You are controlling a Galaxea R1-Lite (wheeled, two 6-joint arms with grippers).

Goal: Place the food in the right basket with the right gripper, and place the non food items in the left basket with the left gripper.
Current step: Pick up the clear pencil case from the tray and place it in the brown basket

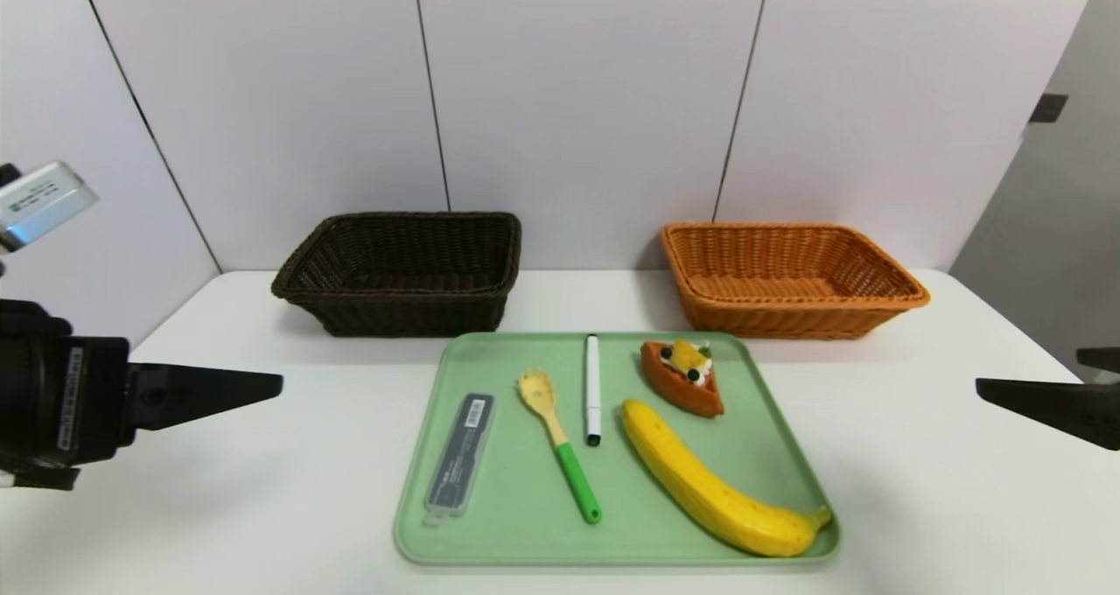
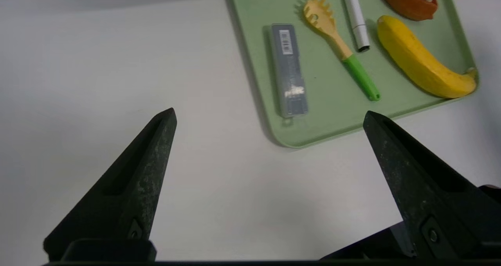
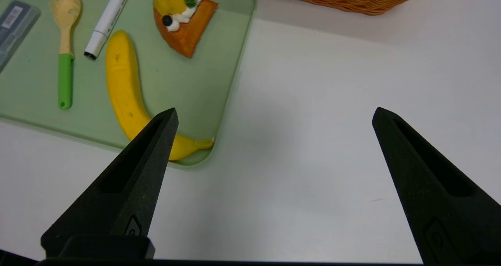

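Next, my left gripper goes to the dark grey case and closes across its middle (image 1: 461,457) (image 2: 289,71), just on the near side of its barcode label.
On a green tray (image 1: 516,525) lie a dark grey case (image 1: 460,453), a yellow spork with a green handle (image 1: 560,442), a white marker (image 1: 592,388), a pastry wedge (image 1: 684,374) and a banana (image 1: 713,481). The dark brown left basket (image 1: 398,262) and the orange-tan right basket (image 1: 787,276) stand behind the tray, both empty. My left gripper (image 2: 269,112) hovers open over bare table left of the tray. Open as well, my right gripper (image 3: 274,110) hangs right of the tray, near the banana's stem end (image 3: 195,144). Neither holds anything.
The white table (image 1: 262,507) has bare surface on both sides of the tray and between the two baskets. A panelled wall (image 1: 569,96) rises right behind the baskets. The table's right edge lies just past the orange-tan basket.
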